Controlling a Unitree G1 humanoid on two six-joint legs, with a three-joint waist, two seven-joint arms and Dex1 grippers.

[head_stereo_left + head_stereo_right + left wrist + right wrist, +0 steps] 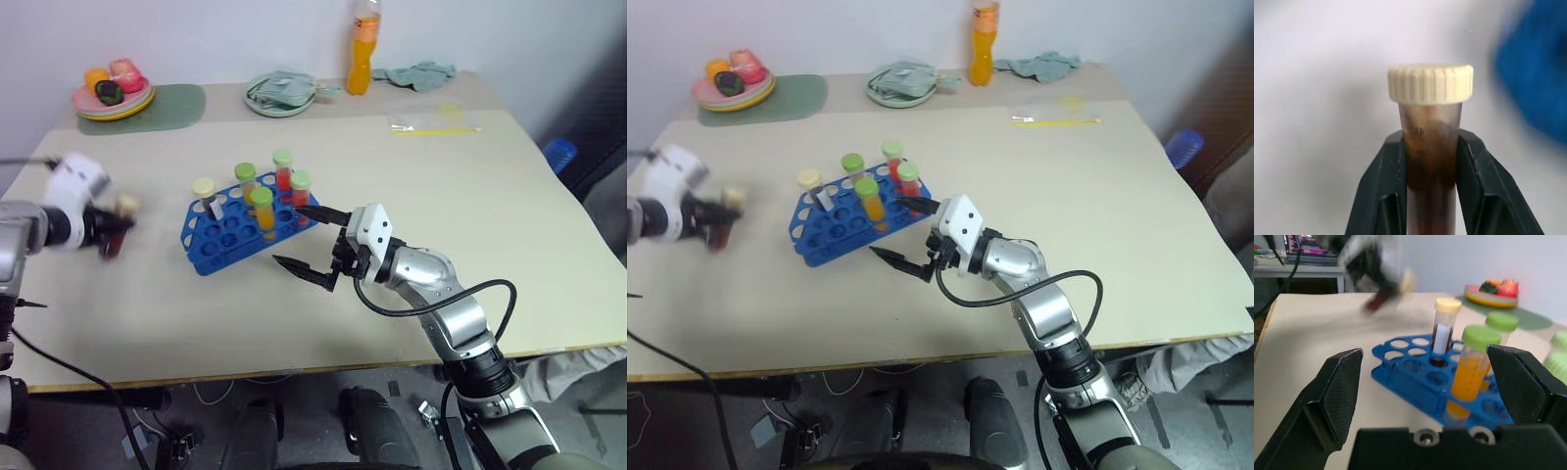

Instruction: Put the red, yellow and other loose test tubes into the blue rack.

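Observation:
My left gripper needs to set the red-brown test tube down in the blue rack (pixel 229 226), next to the standing tube with the cream cap.
The blue rack (pixel 220 240) stands on the table left of centre. In it stand several capped tubes: a cream-capped one (pixel 204 188) and green-capped ones with orange (pixel 262 206) or red (pixel 284 168) liquid. Far to the rack's left, my left gripper (pixel 110 233) is shut on a dark red-brown test tube (pixel 1430 122) with a cream cap, gripped just below the cap and held above the table. My right gripper (pixel 286 235) hangs open just right of the rack, pointing at it, nothing between its fingers (pixel 1337 391).
Along the back edge are a plate of toy food (pixel 113 98) on a green mat (pixel 171 106), a bowl with a cloth (pixel 279 93), an orange bottle (pixel 362 49) and a green rag (pixel 421 71). A clear bag (pixel 436 122) lies at the back right.

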